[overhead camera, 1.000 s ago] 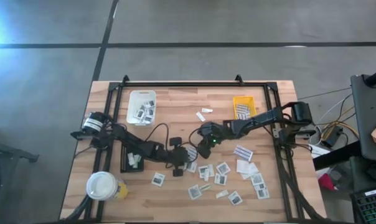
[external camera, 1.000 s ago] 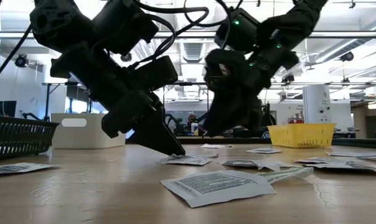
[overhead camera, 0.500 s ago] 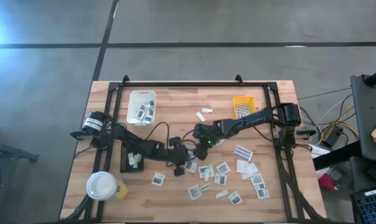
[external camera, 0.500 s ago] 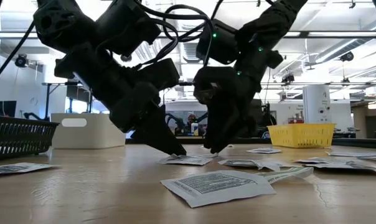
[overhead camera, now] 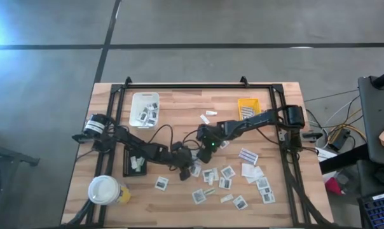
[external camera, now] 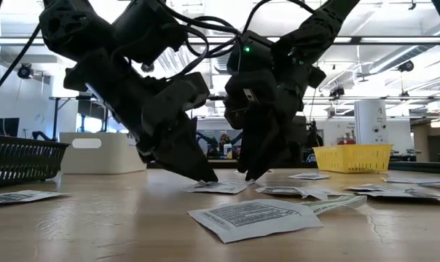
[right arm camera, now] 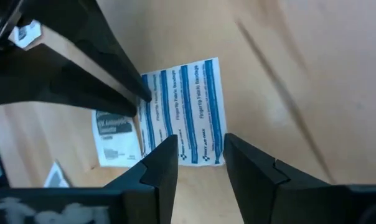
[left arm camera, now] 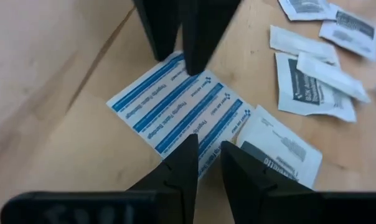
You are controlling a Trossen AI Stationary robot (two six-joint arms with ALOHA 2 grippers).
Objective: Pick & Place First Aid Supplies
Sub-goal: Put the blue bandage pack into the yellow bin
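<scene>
My right gripper's open fingers are over the striped packet, which lies flat, so my left gripper will hold it steady while my right gripper pinches the opposite edge (right arm camera: 202, 163) and lifts.
A white packet with blue stripes (left arm camera: 175, 106) lies flat on the table's middle, on top of a grey-printed packet (left arm camera: 278, 146). My left gripper (left arm camera: 208, 146) stands at one edge of the striped packet (right arm camera: 182, 112), its fingers a narrow gap apart. My right gripper (right arm camera: 199, 142) is open at the opposite edge, fingers pointing steeply down. In the low view the left gripper (external camera: 205, 177) and the right gripper (external camera: 250, 175) meet over the striped packet (external camera: 216, 187). Seen from above, the left gripper (overhead camera: 185, 166) and the right gripper (overhead camera: 201, 152) are close together. My left gripper rests its fingertips (right arm camera: 143, 96) on the striped packet's edge (left arm camera: 203, 152), coming slanting down from the table's left. The packet stays flat on the table, and nothing is between the fingers. My right gripper's fingertips (right arm camera: 169, 143) stand over the packet's opposite edge (right arm camera: 200, 158); whether they touch it I cannot tell.
Several more packets (overhead camera: 227, 181) lie scattered on the near right of the table, one large in the low view (external camera: 249, 217). There is a white tray (overhead camera: 144, 108) at the far left, a yellow tray (overhead camera: 249, 109) at the far right, a black tray (overhead camera: 135, 164) and a cup (overhead camera: 104, 189) at the near left.
My right gripper has come down and toward the table's left, tipping steeper, until its fingertips stand at the striped packet beside the left gripper. My left gripper has stayed in place and rolled about its own axis. The packet has not moved.
</scene>
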